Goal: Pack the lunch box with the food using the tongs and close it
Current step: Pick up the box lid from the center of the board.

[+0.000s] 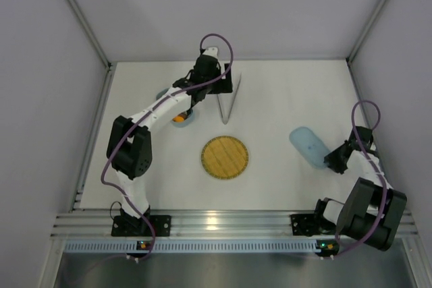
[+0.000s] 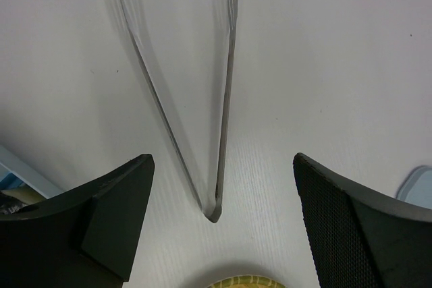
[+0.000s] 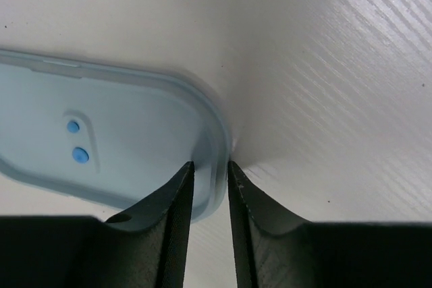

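Note:
Next, I grasp the lunch box's lid with my left gripper by its long edge (image 1: 295, 144) facing the plate, towards the end opposite my right gripper.
The silver tongs (image 1: 227, 102) lie on the table in a narrow V, joined end towards the plate. My left gripper (image 1: 217, 84) hovers above the tongs (image 2: 219, 119), open wide, with its fingers (image 2: 118, 214) either side of the joined end and apart from it. The light-blue lunch box (image 1: 186, 118) sits mostly hidden under my left forearm, with an orange piece of food (image 1: 179, 118) showing in it. Its lid (image 1: 309, 146) lies flat at the right. My right gripper (image 3: 210, 164) has its jaws narrow round the rim of the lid (image 3: 121, 139), one finger on each side.
A round yellow woven plate (image 1: 225, 157) sits at the table's middle with nothing on it, and its rim (image 2: 246, 280) shows just below the tongs' joined end. Grey walls close in the table on three sides.

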You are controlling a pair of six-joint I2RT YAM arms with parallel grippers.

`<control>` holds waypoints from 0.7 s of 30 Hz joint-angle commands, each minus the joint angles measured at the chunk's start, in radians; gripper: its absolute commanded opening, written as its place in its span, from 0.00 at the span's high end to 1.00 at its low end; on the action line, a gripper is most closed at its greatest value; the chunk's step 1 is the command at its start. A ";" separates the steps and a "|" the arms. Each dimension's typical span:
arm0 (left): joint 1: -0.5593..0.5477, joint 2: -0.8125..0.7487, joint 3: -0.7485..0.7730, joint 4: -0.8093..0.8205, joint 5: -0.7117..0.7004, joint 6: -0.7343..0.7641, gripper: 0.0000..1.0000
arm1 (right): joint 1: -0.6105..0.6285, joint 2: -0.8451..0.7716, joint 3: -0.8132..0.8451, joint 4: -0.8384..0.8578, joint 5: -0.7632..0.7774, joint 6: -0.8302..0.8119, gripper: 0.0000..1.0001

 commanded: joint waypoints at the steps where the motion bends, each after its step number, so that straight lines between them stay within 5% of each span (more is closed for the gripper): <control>1: -0.005 -0.069 -0.016 0.061 0.001 0.023 0.11 | -0.012 0.039 -0.004 0.040 -0.021 0.004 0.75; 10: -0.006 -0.080 -0.030 0.059 0.014 0.029 0.11 | -0.012 0.111 0.010 0.091 -0.065 -0.007 0.85; 14: -0.028 -0.085 -0.021 0.047 0.014 0.046 0.11 | -0.012 0.114 0.019 0.097 -0.076 -0.012 1.00; 21: -0.084 -0.085 0.008 -0.017 0.001 0.066 0.11 | 0.000 0.046 0.022 0.106 -0.111 -0.015 1.00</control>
